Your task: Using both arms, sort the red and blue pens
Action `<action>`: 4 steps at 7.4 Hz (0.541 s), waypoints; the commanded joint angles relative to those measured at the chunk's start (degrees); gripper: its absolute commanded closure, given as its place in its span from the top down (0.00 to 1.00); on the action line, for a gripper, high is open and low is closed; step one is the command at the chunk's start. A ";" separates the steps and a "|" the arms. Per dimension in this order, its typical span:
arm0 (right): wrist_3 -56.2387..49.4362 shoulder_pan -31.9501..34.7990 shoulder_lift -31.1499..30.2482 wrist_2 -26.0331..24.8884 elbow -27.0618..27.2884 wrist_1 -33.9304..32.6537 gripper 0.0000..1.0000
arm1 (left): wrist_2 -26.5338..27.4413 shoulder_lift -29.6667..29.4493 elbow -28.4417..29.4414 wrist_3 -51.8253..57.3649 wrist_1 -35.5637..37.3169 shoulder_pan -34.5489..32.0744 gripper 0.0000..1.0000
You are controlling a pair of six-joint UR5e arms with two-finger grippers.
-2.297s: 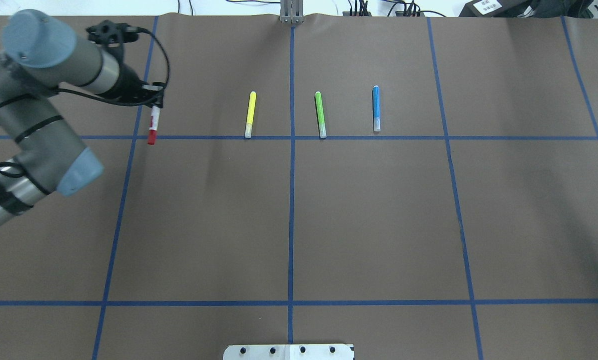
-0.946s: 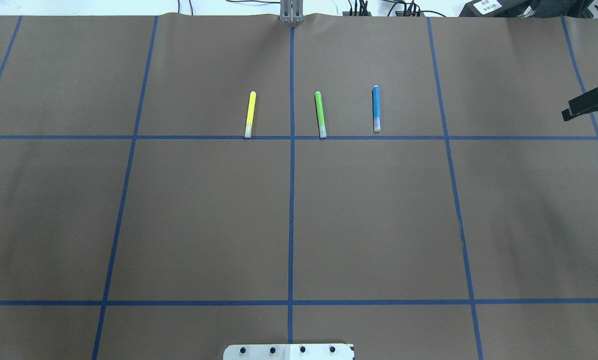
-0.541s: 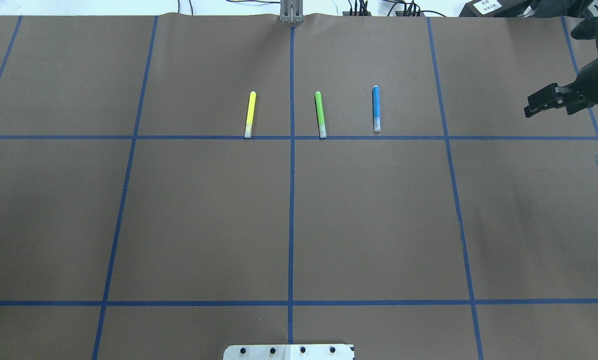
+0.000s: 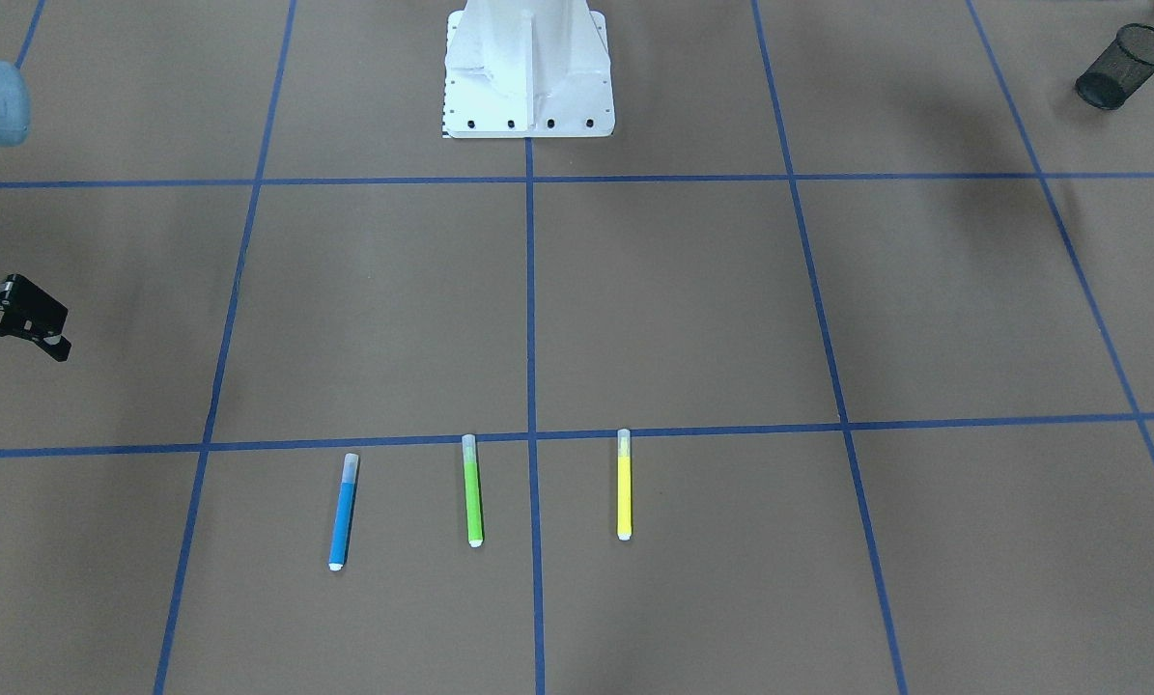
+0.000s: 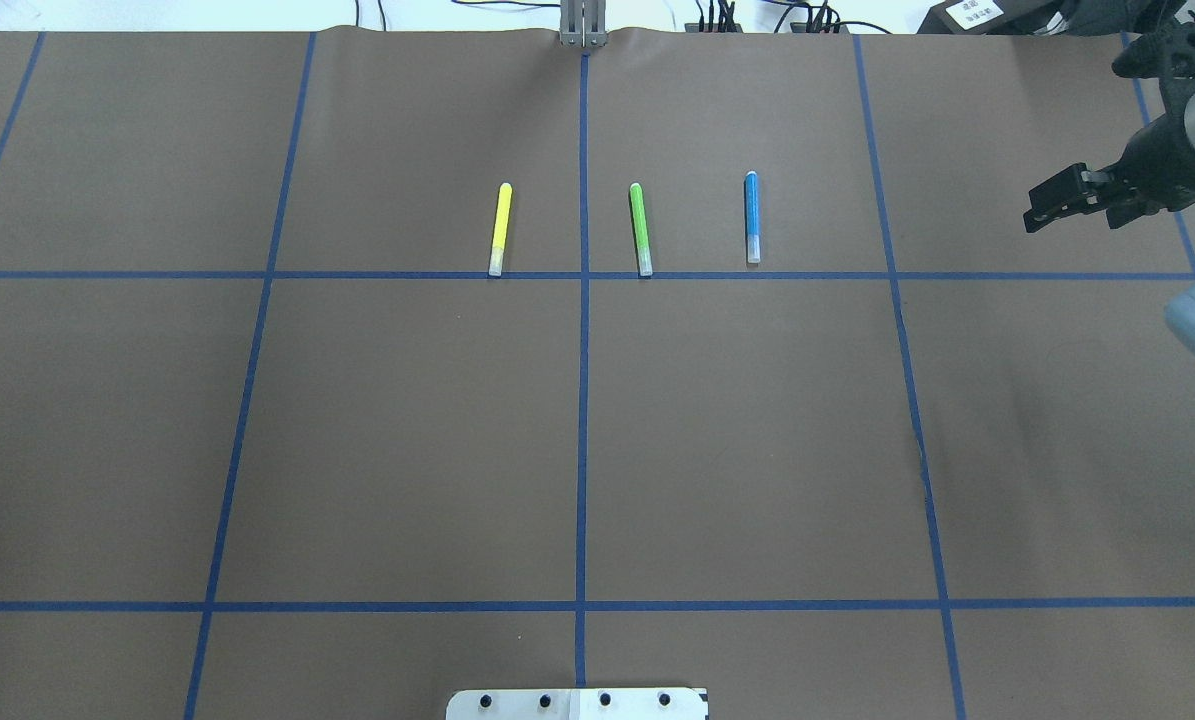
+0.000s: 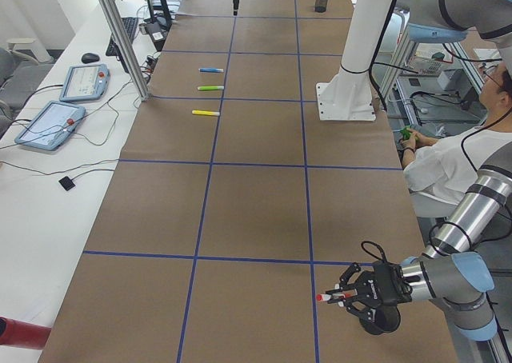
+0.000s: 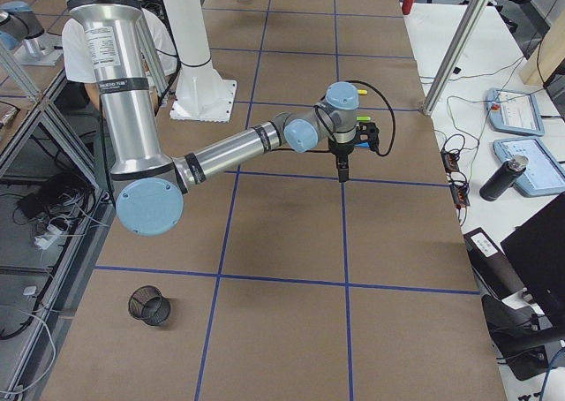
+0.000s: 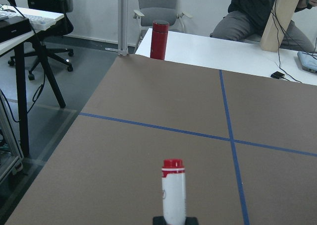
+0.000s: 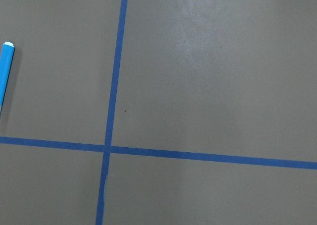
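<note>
Next, I drop the red pen from my left gripper inside the opening of the black mesh cup [image 4: 1144,45]. The pen is still held higher up and off to the side of that cup, so it needs to move over and down first.
The blue pen [image 5: 752,217] [image 4: 343,512] lies on the brown table, rightmost of three markers in the overhead view; its end shows at the left edge of the right wrist view [image 9: 5,76]. My right gripper [image 5: 1042,205] [image 4: 60,333] [image 7: 342,170] hangs open and empty well to the pen's right. The red pen [image 8: 173,193] [image 6: 328,297] is held level in my left gripper [image 6: 346,297], shut on its barrel, higher up and off to the side of a black mesh cup [image 6: 376,321] at the table's near left corner. The left arm is outside the overhead view.
A green marker [image 5: 640,228] and a yellow marker [image 5: 500,228] lie left of the blue pen. Another mesh cup [image 7: 148,306] stands on the right arm's side. The white robot base [image 4: 528,68] is at the table's middle edge. A person [image 6: 456,155] sits beside it.
The left arm has carried the red pen out of the overhead view. The right gripper has come in from the right edge and moved left, toward the blue pen.
</note>
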 commanded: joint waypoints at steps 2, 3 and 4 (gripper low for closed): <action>0.09 -0.05 -0.04 -0.07 -0.12 0.00 1.00 | -5.37 4.04 0.86 8.54 -1.44 -10.59 0.00; 0.09 -0.05 0.05 -0.07 -0.38 0.00 1.00 | -5.39 3.52 3.48 10.39 -1.61 -11.74 0.00; 0.09 0.04 -0.04 -0.07 -0.39 0.00 1.00 | -5.65 2.82 5.15 13.45 -1.35 -14.89 0.00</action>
